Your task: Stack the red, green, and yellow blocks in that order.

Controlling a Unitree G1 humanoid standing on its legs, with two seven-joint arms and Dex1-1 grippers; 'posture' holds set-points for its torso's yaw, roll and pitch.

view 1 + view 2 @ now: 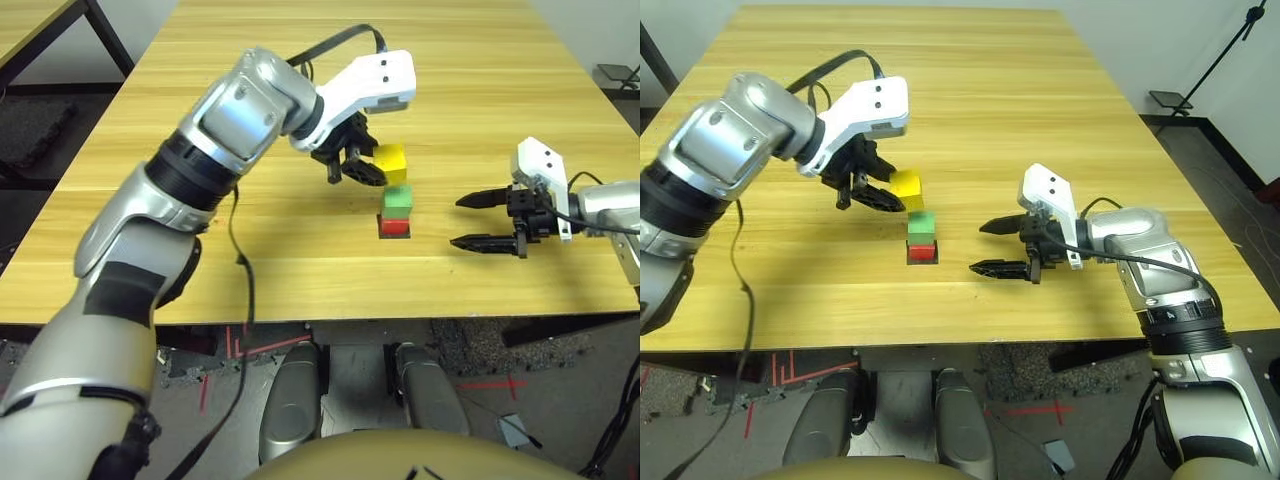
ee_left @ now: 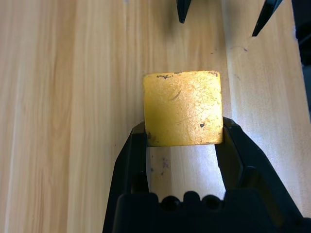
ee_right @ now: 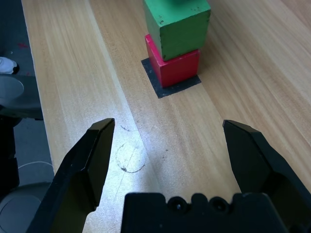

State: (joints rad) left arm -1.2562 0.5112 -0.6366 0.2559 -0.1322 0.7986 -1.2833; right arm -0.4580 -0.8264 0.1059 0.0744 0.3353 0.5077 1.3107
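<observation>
My left gripper is to set the yellow block, now hanging just above the stack, down and let go of it on top of the green block point(image 1: 404, 188), above the black square patch.
The green block point(image 1: 397, 200) sits on the red block point(image 1: 394, 228), which rests on a flat black square patch point(image 3: 160, 90) in the middle of the wooden table point(image 1: 500, 90). The yellow block point(image 1: 390, 163) hangs over this stack, clear above the green block's top. My left gripper point(image 1: 372, 170) is shut on it, and the left wrist view shows both fingers point(image 2: 136, 155) pressed against the sides of the yellow block point(image 2: 183, 109). My right gripper point(image 1: 458, 222) is open and empty to the right of the stack, pointing at it.
The table's front edge point(image 1: 330, 315) lies close below the stack. Another dark-framed table point(image 1: 60, 30) stands at the far left. A black stand point(image 1: 1215, 70) stands on the floor off the far right corner.
</observation>
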